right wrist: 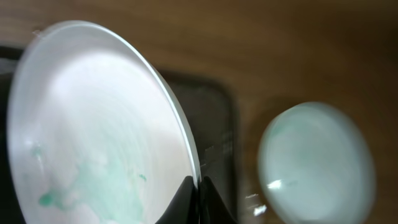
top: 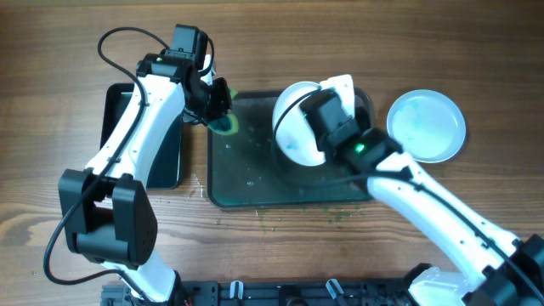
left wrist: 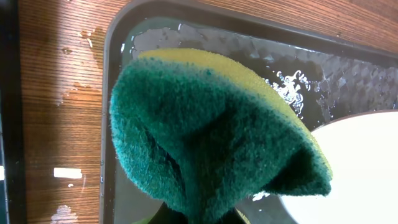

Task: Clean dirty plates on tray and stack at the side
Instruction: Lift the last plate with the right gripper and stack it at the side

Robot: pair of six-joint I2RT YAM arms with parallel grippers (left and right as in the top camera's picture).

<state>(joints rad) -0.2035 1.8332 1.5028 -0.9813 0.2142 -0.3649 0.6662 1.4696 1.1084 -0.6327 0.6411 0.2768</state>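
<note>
The robot's right gripper should release the white plate on top of the other plate (top: pixel 426 126) (right wrist: pixel 316 163) next to the dark tray.
My right gripper (top: pixel 327 112) is shut on the rim of a white plate (top: pixel 293 126) and holds it tilted above the dark tray (top: pixel 255 178). In the right wrist view the plate (right wrist: pixel 93 137) has a pale teal smear and my fingers (right wrist: pixel 198 186) pinch its edge. A second plate (top: pixel 427 125) lies on the table right of the tray; it also shows in the right wrist view (right wrist: pixel 314 162). My left gripper (top: pixel 217 106) is shut on a green and yellow sponge (left wrist: pixel 211 137) at the tray's far left corner, clear of the held plate (left wrist: pixel 354 168). A third plate is not visible.
A smaller glossy black tray (top: pixel 166 153) lies left of the dark tray, under my left arm. Water drops lie on the dark tray's floor (left wrist: pixel 286 84) and small specks on the wood in front of it (top: pixel 280 223).
</note>
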